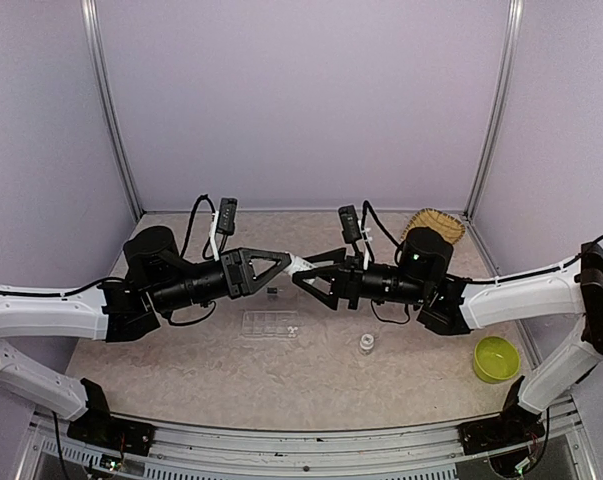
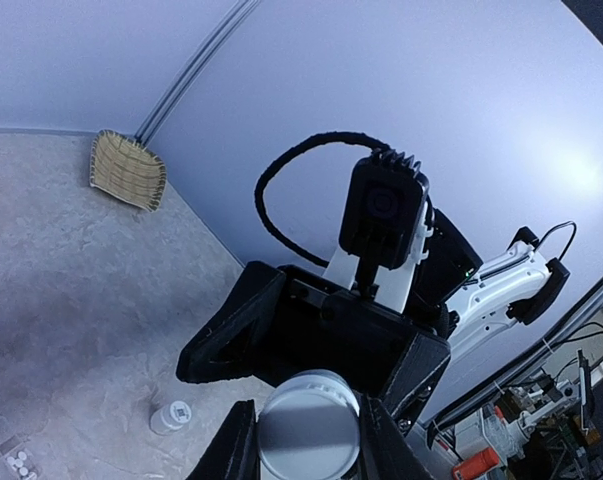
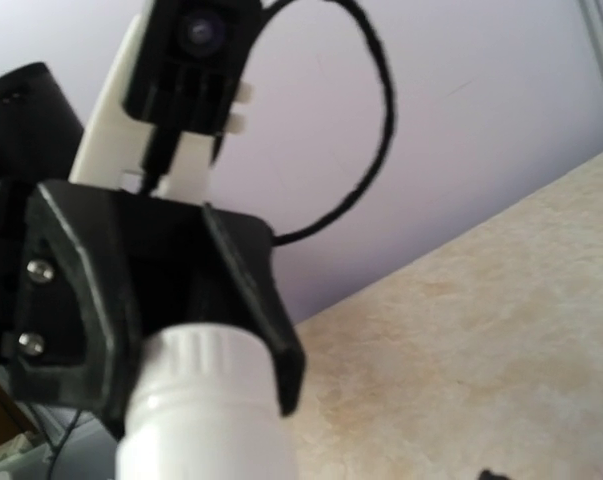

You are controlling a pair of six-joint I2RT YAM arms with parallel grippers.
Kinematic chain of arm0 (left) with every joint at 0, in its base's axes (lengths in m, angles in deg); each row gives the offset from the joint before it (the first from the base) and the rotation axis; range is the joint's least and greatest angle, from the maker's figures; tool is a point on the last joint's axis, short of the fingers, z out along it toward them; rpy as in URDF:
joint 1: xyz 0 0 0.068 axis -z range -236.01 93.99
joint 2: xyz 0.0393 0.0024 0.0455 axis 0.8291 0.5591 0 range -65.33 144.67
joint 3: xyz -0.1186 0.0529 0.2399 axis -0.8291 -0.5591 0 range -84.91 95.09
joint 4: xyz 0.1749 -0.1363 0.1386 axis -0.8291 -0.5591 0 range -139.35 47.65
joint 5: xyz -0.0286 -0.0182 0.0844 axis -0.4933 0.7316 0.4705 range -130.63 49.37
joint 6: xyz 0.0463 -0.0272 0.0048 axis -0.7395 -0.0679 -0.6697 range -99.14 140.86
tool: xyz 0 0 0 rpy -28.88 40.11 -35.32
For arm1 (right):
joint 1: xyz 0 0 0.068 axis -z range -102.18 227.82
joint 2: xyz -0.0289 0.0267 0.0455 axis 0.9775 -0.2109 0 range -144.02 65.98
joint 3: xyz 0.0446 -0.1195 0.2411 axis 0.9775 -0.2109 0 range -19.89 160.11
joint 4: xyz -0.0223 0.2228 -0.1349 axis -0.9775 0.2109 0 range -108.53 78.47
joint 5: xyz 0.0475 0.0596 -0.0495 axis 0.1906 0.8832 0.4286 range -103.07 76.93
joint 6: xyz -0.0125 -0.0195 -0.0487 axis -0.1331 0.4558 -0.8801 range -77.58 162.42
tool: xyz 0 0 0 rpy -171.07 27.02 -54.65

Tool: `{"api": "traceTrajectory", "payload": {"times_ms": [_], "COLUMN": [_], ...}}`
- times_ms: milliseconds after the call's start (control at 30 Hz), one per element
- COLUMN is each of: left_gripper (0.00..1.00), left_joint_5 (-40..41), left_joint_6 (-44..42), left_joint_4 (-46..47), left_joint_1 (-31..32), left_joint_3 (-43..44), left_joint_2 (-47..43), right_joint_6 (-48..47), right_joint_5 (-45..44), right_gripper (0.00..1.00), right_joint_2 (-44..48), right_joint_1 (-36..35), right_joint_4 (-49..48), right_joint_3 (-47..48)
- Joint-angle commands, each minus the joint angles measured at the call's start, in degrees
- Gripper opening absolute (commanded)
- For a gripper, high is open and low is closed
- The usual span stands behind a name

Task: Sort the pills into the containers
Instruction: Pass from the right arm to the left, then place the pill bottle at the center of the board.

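Observation:
My left gripper is going to set the white pill bottle down on the table (image 1: 220,309) next to the clear container, across from the small capped bottle. The pill bottle is now above the table's middle.
Both arms meet above the middle of the table with one white pill bottle (image 1: 299,266) between them. My left gripper (image 1: 284,262) is shut on its ribbed cap end. In the left wrist view the round end (image 2: 309,425) sits between the left fingers (image 2: 233,448). My right gripper (image 1: 315,273) is opening at the bottle's body, which shows at the lower edge of the right wrist view (image 3: 206,420). Its own fingers are hidden there. The clear compartment container (image 1: 269,323) lies open on the table below, with a few white pills (image 1: 294,328) at its right end. The pills also show in the left wrist view (image 2: 19,462).
A small capped bottle (image 1: 367,343) stands right of the container and shows in the left wrist view (image 2: 169,416). A lime-green bowl (image 1: 495,358) sits at the right. A woven straw basket (image 1: 433,224) is at the back right. A small dark blue latch sits at the back edge of the container's open lid.

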Motion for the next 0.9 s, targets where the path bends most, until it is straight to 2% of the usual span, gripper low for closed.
{"api": "traceTrajectory", "payload": {"times_ms": [0, 433, 867], "left_gripper": [0.15, 0.15, 0.15], "left_joint_5": [2.58, 11.11, 18.78], "left_joint_6": [-0.89, -5.51, -10.72], "left_joint_4": [-2.39, -14.94, -22.62], "left_joint_1": [-1.09, -5.02, -9.41], "left_joint_3": [-0.38, -0.12, -1.09], "left_joint_2": [-2.38, -5.51, -5.69], "right_joint_6": [-2.48, -4.79, -5.27], "right_joint_5": [-2.33, -7.83, -10.69], "right_gripper": [0.79, 1.0, 1.0], "right_joint_2": [2.31, 4.26, 4.09], "right_joint_1": [0.87, 1.85, 1.85], "right_joint_4": [2.97, 6.36, 8.08], "right_joint_3": [0.39, -0.93, -1.29]}}
